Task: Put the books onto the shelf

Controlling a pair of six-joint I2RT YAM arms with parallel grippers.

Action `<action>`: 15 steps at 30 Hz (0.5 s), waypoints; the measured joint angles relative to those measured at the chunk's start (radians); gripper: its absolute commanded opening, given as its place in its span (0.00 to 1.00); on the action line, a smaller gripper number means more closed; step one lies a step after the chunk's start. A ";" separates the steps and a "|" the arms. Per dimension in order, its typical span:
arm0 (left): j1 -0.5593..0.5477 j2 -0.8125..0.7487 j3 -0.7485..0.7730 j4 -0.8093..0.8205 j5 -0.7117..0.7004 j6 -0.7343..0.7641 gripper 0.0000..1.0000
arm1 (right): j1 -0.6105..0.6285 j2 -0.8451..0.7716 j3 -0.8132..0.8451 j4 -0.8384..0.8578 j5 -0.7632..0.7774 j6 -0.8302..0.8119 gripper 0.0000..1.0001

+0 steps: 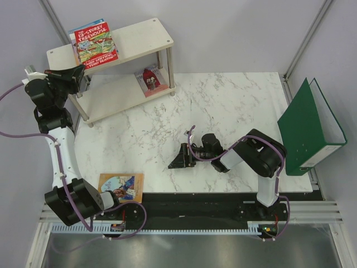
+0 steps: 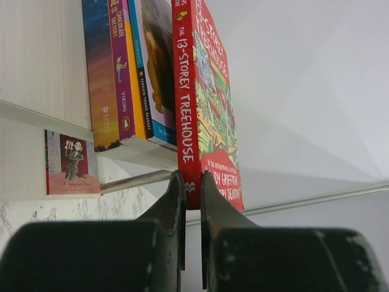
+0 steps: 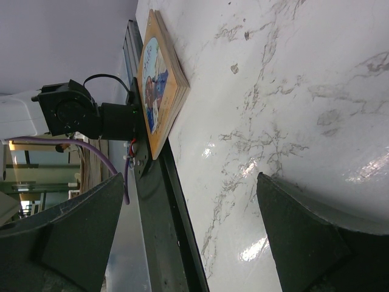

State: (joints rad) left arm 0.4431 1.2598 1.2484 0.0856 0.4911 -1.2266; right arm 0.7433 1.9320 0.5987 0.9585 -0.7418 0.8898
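Next, I move my right gripper to the orange-brown book's short side (image 1: 142,185) (image 3: 177,111) facing the green ring binder and close it there.
Several books lie in a flat stack on the top board of the shelf (image 1: 139,34), with the red "Treehouse" book (image 1: 95,43) uppermost. My left gripper (image 1: 78,73) is at the stack's near end. In the left wrist view its jaws are shut on the lower end of the red book's spine (image 2: 188,109), beside a white-blue book (image 2: 157,67), a purple one (image 2: 121,73) and an orange-blue one (image 2: 99,73). Another small book (image 1: 150,80) lies on the lower board. An orange-brown book (image 1: 121,187) (image 3: 159,79) rests at the table's near left edge. My right gripper (image 1: 181,158) (image 3: 188,237) hangs open over the marble, holding nothing.
A large green ring binder (image 1: 307,125) stands at the table's right edge. The marble tabletop (image 1: 223,106) stretches between the shelf and the binder. A black rail with cables (image 1: 195,209) runs along the near edge by the arm bases.
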 measured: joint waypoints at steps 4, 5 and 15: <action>0.000 -0.018 -0.006 0.001 -0.007 -0.007 0.02 | 0.000 0.000 0.000 0.000 0.000 0.000 0.98; 0.000 -0.020 -0.006 0.002 -0.009 -0.009 0.02 | 0.000 0.000 0.000 0.000 0.000 0.000 0.98; 0.000 -0.014 -0.005 0.083 -0.046 -0.061 0.02 | 0.000 0.000 0.000 0.000 0.000 0.001 0.98</action>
State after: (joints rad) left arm 0.4431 1.2457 1.2430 0.1684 0.4450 -1.2877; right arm 0.7433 1.9320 0.5987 0.9585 -0.7422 0.8906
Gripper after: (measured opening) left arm 0.081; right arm 0.977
